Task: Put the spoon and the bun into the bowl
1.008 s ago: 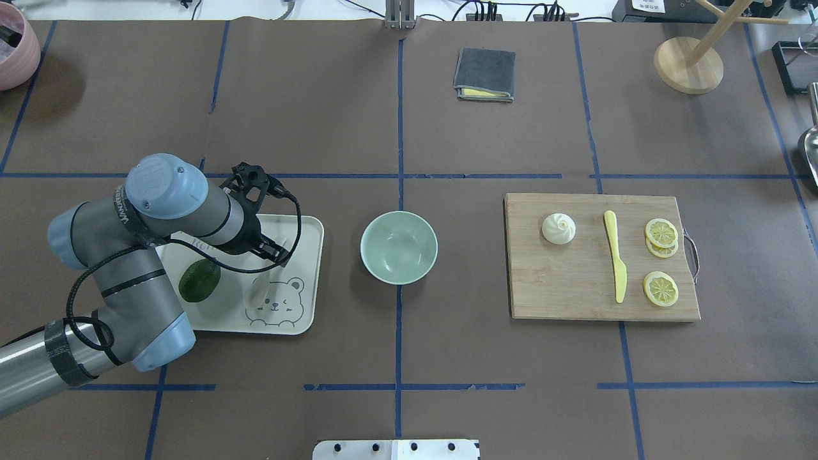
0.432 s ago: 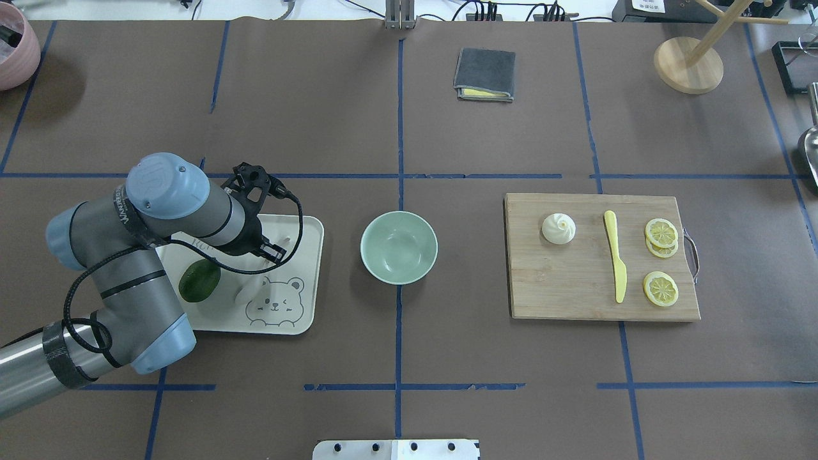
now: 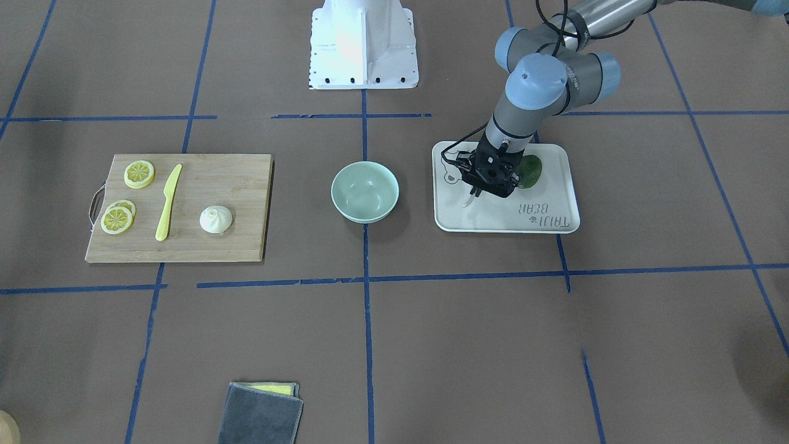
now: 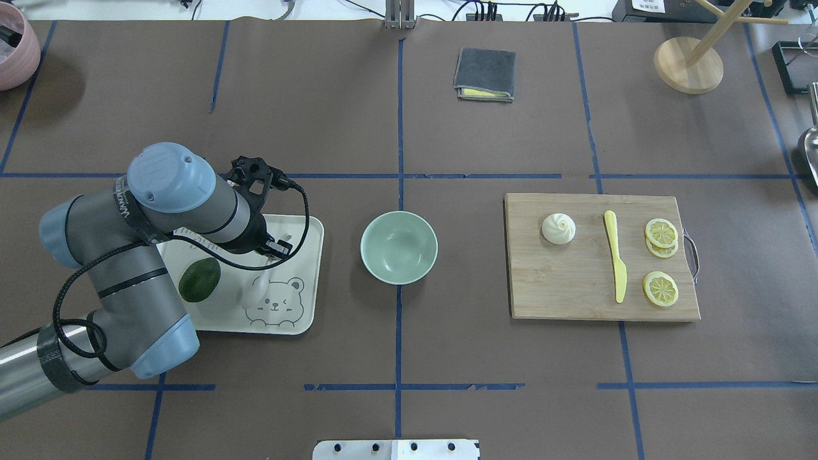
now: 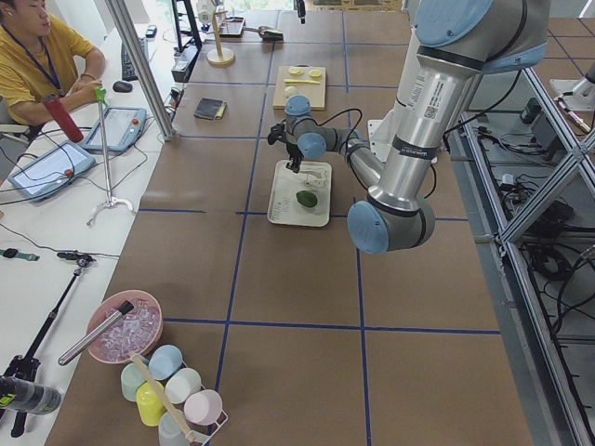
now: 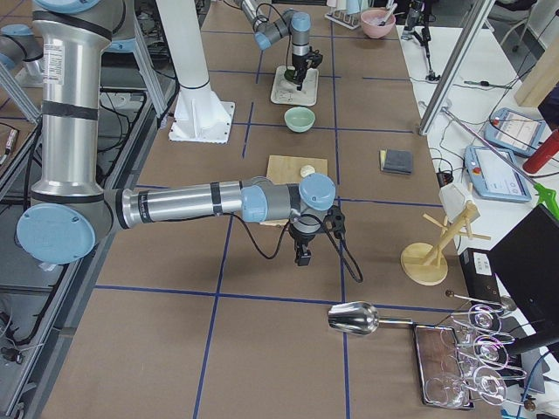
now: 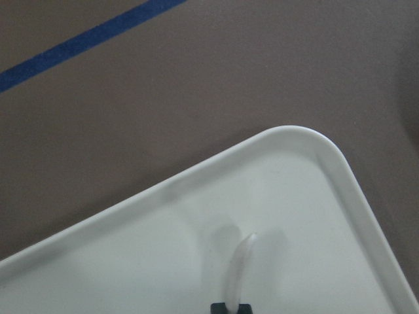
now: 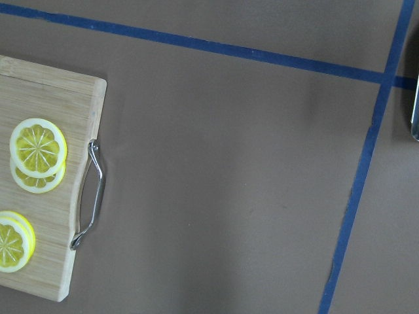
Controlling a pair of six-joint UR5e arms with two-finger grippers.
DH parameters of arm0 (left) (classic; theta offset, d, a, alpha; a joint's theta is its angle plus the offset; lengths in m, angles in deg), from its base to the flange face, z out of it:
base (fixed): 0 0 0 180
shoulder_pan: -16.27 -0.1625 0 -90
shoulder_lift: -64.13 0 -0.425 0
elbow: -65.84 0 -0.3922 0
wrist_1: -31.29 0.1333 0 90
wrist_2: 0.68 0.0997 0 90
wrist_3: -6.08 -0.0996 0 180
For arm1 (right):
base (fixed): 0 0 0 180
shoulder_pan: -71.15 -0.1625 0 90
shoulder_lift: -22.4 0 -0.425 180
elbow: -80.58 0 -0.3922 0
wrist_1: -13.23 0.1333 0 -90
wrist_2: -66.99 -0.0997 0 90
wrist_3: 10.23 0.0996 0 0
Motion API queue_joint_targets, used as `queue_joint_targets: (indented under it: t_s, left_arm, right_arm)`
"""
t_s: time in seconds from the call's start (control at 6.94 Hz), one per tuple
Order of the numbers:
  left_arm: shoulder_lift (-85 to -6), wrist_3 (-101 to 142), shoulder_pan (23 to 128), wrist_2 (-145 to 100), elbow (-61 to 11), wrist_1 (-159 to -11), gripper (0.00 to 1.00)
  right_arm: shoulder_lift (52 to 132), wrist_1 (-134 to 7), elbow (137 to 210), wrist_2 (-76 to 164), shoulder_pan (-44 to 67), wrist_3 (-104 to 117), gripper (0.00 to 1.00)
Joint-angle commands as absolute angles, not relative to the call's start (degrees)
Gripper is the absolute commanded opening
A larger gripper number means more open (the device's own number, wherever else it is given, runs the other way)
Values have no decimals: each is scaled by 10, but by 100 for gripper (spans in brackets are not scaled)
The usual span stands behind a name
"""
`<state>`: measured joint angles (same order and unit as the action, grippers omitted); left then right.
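Next, I let go of the spoon, now hanging over the bear-print tray, with my left gripper in the mint-green bowl, leaning over its rim [image 3: 363, 210] toward the blue tape crossing.
The off-white spoon [image 4: 255, 289] hangs by its handle from my left gripper [image 4: 276, 248], which is shut on it over the white bear-print tray [image 4: 310, 230]. The scoop points down toward the tray. In the left wrist view the handle [image 7: 239, 268] runs from the black fingertips [image 7: 230, 307] toward the tray corner. From the front the spoon [image 3: 470, 199] sticks out below the left gripper [image 3: 478, 191]. The mint-green bowl [image 4: 399, 247] stands to the right of the tray. The bun [image 4: 558, 228] sits on the wooden board [image 4: 575, 294]. My right gripper [image 6: 302, 255] shows in the right side view and at the far top of the left side view; I cannot tell its state.
A dark green avocado [image 4: 199, 280] lies on the tray beside the spoon. On the board are a yellow knife [image 4: 615, 255] and lemon slices [image 4: 661, 233]. A folded grey cloth [image 4: 484, 74] lies at the far centre, a wooden stand [image 4: 688, 64] at the far right.
My left arm has risen a little with the spoon's handle in its fingers. The scoop has tipped up off the tray and shifted slightly toward the avocado.
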<state>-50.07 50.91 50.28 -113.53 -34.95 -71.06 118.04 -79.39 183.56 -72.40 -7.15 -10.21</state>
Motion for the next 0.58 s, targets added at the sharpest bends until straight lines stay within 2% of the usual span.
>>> queue_joint_targets:
  t_s: [0.0, 0.43]
  left_arm:
    - [-560, 545, 500, -1135, -352, -689, 0]
    - [-672, 664, 496, -1122, -272, -753, 0]
  right_arm:
    - [1174, -793, 1839, -728, -71, -101, 100]
    - [1171, -791, 1860, -754, -46, -37, 100]
